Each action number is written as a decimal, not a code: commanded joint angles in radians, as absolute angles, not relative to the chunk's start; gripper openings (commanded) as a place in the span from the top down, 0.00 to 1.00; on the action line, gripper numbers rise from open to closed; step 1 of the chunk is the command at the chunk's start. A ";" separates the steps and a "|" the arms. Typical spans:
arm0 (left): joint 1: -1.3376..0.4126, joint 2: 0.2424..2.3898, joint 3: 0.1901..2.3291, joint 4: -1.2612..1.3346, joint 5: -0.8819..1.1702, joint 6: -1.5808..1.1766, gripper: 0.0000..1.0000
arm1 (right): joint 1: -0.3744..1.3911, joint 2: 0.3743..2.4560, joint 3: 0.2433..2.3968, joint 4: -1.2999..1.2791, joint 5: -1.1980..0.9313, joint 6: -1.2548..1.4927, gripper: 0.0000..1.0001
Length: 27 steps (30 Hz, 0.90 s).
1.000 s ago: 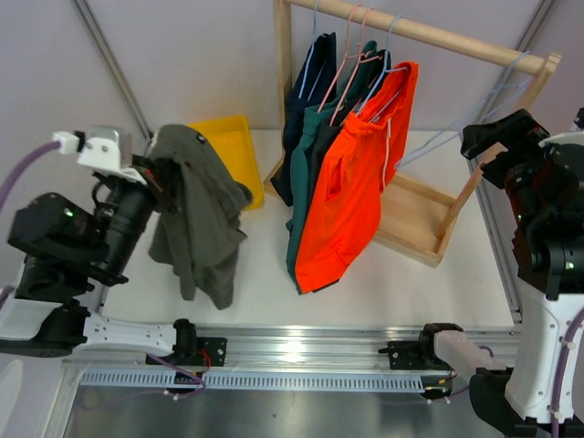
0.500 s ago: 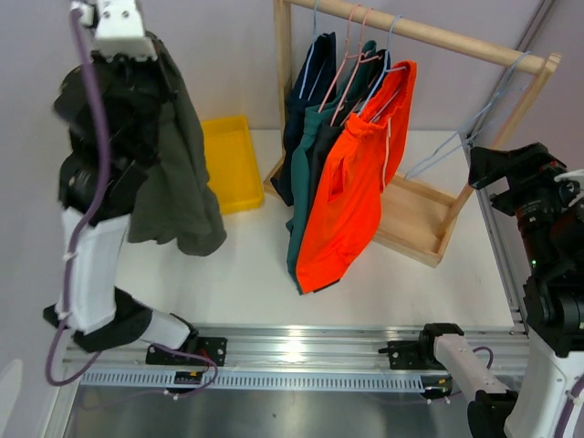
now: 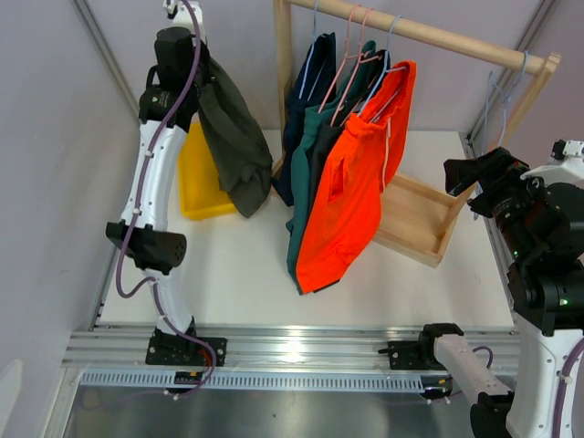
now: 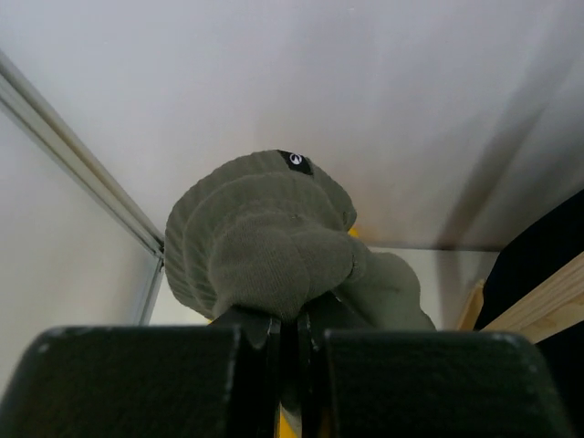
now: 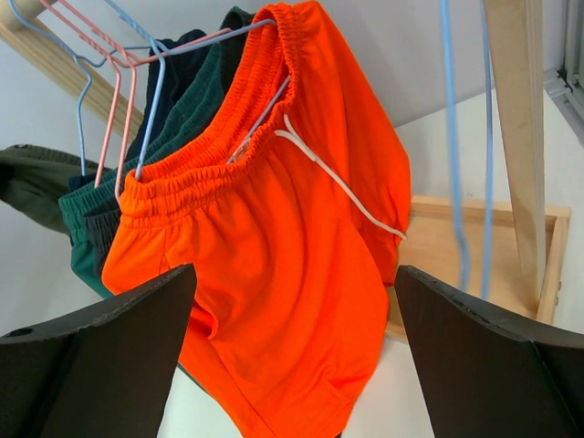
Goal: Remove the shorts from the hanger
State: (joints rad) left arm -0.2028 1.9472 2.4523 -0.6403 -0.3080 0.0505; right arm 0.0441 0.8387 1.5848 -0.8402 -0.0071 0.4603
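I need to close my right gripper on the near arm of the blue hanger [image 3: 373, 92] [image 5: 151, 119] that holds the orange shorts, just above the waistband of the orange shorts.
My left gripper [image 3: 199, 62] is raised high at the back left and is shut on the olive green shorts [image 3: 233, 137], which hang from it over the yellow tray. In the left wrist view the jaws [image 4: 292, 319] pinch the bunched olive fabric [image 4: 265, 246]. The orange shorts [image 3: 351, 192], teal shorts [image 3: 310, 155] and navy shorts [image 3: 306, 82] hang on hangers from the wooden rail [image 3: 438, 36]; the black pair is mostly hidden between them. My right gripper [image 3: 470, 173] is open and empty right of the rack, facing the orange shorts [image 5: 274, 274].
A yellow tray [image 3: 196, 178] lies at the back left. The rack's wooden base [image 3: 420, 219] sits on the table. An empty blue hanger [image 3: 506, 87] hangs at the rail's right end, close to my right gripper. Walls stand behind and to the left.
My left arm swung down and back, carrying the olive shorts from the front left to above the yellow tray. The blue hanger swung back under the rail's right end.
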 commanded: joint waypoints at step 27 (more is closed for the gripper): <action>-0.302 1.432 1.863 -0.631 -0.173 -0.136 0.01 | 0.049 0.824 1.508 -0.655 -0.293 0.521 0.01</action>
State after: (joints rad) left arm -0.2249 1.6367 1.9522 -0.6361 -0.2535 -0.1055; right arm 0.0441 0.8005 1.5169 -0.7998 -0.0753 0.4873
